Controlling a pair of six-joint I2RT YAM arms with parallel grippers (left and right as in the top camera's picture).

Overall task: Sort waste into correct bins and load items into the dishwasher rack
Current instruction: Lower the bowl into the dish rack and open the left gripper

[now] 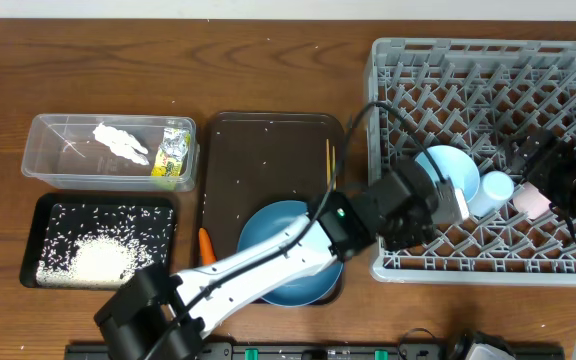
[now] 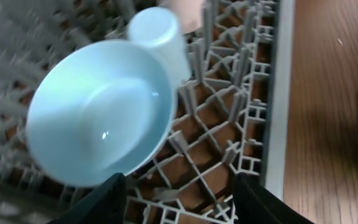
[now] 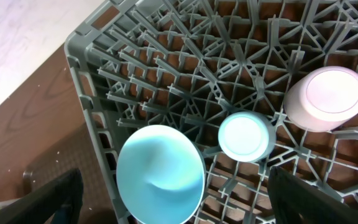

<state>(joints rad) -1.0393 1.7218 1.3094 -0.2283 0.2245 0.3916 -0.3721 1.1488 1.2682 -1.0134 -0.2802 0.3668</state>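
I see the pale blue bowl crowding the small light-blue cup, so next I take the bowl's near rim (image 2: 143,163) with my left gripper and move it away from the cup.
The pale blue bowl (image 1: 448,165) leans on its edge in the grey dishwasher rack (image 1: 488,60), with the small light-blue cup (image 1: 496,187) and the pinkish-white cup (image 1: 531,203) beside it. My left gripper (image 1: 456,212) is open and empty just below the bowl (image 2: 101,115), its fingers (image 2: 179,199) over the rack floor. My right gripper (image 1: 540,170) hovers open and empty above the bowl (image 3: 160,174) and both cups (image 3: 246,137). The large blue plate (image 1: 278,235), the chopsticks (image 1: 330,160) and the carrot (image 1: 206,245) lie at the brown tray.
The clear tub (image 1: 58,150) holds the white tissue (image 1: 120,140) and the yellow-green wrapper (image 1: 173,155). The black tray (image 1: 43,215) holds rice (image 1: 98,258). The brown serving tray (image 1: 268,140) has scattered rice grains. My left arm lies across the plate.
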